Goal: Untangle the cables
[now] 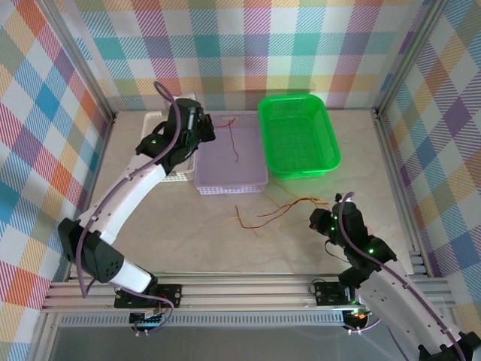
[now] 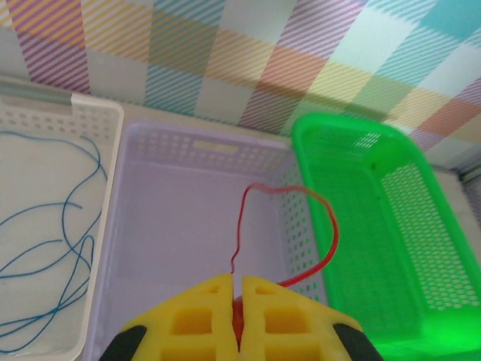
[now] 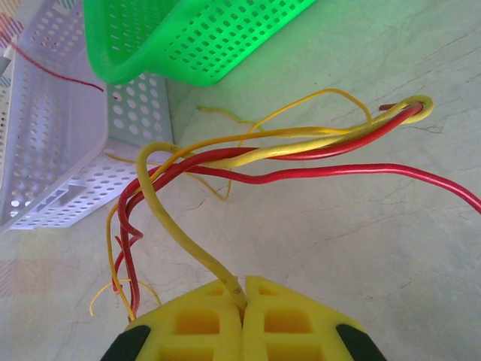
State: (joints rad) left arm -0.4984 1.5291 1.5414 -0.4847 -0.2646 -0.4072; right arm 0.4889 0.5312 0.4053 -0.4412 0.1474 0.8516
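Next, I let go of the thin red cable, which dangles into the purple tray, with my left gripper on the purple tray's bottom (image 1: 244, 147) (image 2: 239, 252), towards the side of the white tray.
My left gripper (image 1: 203, 126) hangs over the purple tray (image 1: 229, 179), shut on a thin red cable (image 2: 331, 229). That cable loops up from the yellow fingers (image 2: 218, 301) and dangles into the tray (image 1: 234, 143). My right gripper (image 1: 325, 218) stands low over the table, shut on the end of a yellow cable (image 3: 170, 226). The yellow cable runs into a tangle of red and yellow cables (image 1: 274, 210) lying on the table in front of the purple tray. Several red strands (image 3: 316, 174) cross the yellow ones (image 3: 301, 147) just ahead of the right gripper (image 3: 243, 284).
A white tray (image 2: 106, 218) left of the purple tray (image 2: 173, 226) holds thin blue cables (image 2: 69, 248). A green basket (image 1: 286, 100) stands at the back right, touching the purple tray. Checkered walls and metal frame rails close in the table.
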